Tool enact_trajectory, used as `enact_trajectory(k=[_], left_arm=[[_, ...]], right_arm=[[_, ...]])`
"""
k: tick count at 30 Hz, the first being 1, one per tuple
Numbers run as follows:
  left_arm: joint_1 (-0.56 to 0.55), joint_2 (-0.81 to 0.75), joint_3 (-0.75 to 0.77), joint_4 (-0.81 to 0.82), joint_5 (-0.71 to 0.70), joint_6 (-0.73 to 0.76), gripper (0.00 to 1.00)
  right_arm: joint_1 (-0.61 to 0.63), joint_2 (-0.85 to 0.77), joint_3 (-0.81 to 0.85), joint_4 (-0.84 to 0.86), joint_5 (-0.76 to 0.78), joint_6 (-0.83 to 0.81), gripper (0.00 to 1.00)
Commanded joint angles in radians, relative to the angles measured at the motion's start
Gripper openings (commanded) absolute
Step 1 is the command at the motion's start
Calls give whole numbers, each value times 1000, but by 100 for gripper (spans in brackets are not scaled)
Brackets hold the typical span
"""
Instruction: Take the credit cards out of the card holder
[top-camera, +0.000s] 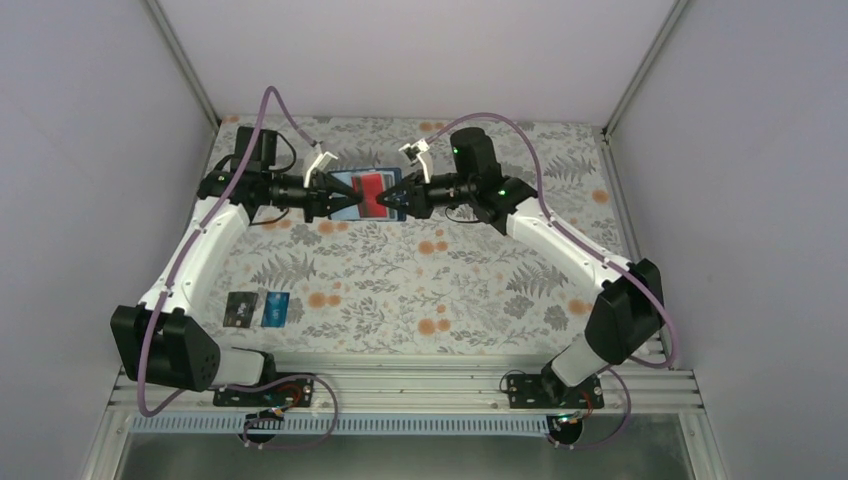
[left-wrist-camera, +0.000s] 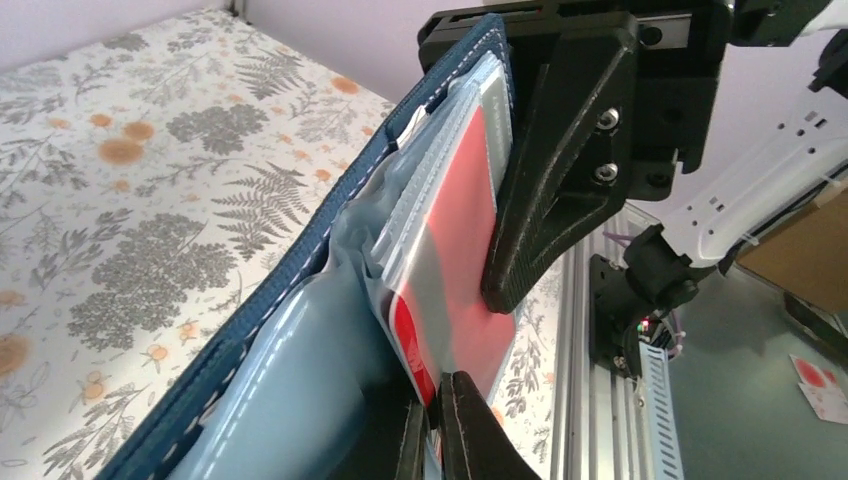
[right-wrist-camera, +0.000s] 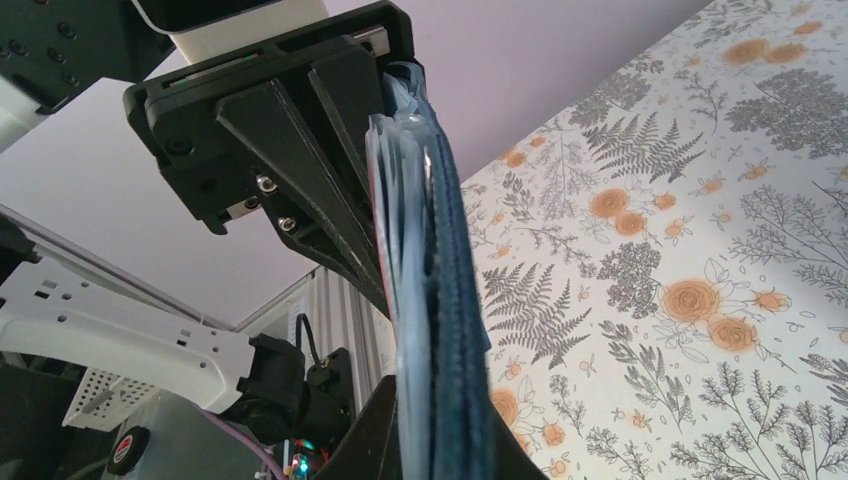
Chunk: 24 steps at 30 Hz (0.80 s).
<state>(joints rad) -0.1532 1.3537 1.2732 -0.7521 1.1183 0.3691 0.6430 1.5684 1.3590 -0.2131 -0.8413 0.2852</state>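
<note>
My right gripper needs to open and take the card holder nearer its edge (top-camera: 403, 213), because my right gripper's finger lies across the red card in the card holder.
The card holder (top-camera: 346, 181) is navy, open, and held off the table at the back centre between both grippers. A red card (top-camera: 370, 187) shows in its clear pocket. My left gripper (top-camera: 340, 197) comes from the left; in the left wrist view its jaws (left-wrist-camera: 437, 385) are shut on the red card's (left-wrist-camera: 455, 230) lower edge. My right gripper (top-camera: 393, 196) is shut on the holder's other side; in the right wrist view the holder (right-wrist-camera: 455, 300) stands edge-on between its fingers. A black card (top-camera: 240, 308) and a blue-teal card (top-camera: 275, 308) lie flat near the left arm's base.
The table has a floral cloth (top-camera: 450, 280). White walls close the left, back and right sides. An aluminium rail (top-camera: 400, 385) with both arm bases runs along the near edge.
</note>
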Motion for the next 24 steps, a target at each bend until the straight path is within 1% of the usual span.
enact_trajectory(k=[1,2,3,4,6,8,10,16,20,21,24], left_arm=[[-44,1,34,-81,165,101,2],[-42,-5,34,-95,185,123,2],[-40,-9,33,-106,198,136,2],[-34,-15,32,-109,205,139,2],[-21,-16,29,-111,207,139,2],[-7,-17,24,-118,200,147,2],[2,-17,22,-133,196,166,2],[3,-21,24,-163,191,201,2],[4,-20,22,-166,186,209,2],[4,-19,22,-164,184,207,2],[4,-18,22,-165,188,207,2]], right_arm=[[21,-23,6,108,-60,-8,4],[22,-27,2,105,-53,-15,6],[20,-30,-2,101,-49,-19,11],[18,-34,-7,100,-43,-23,18],[11,-43,-18,94,-41,-30,25],[-2,-58,-32,95,-42,-37,30],[-15,-78,-53,100,-43,-40,31],[-38,-113,-83,86,-76,-73,32],[-39,-109,-82,65,-83,-90,31],[-39,-106,-82,65,-84,-91,27],[-40,-92,-79,67,-101,-91,10]])
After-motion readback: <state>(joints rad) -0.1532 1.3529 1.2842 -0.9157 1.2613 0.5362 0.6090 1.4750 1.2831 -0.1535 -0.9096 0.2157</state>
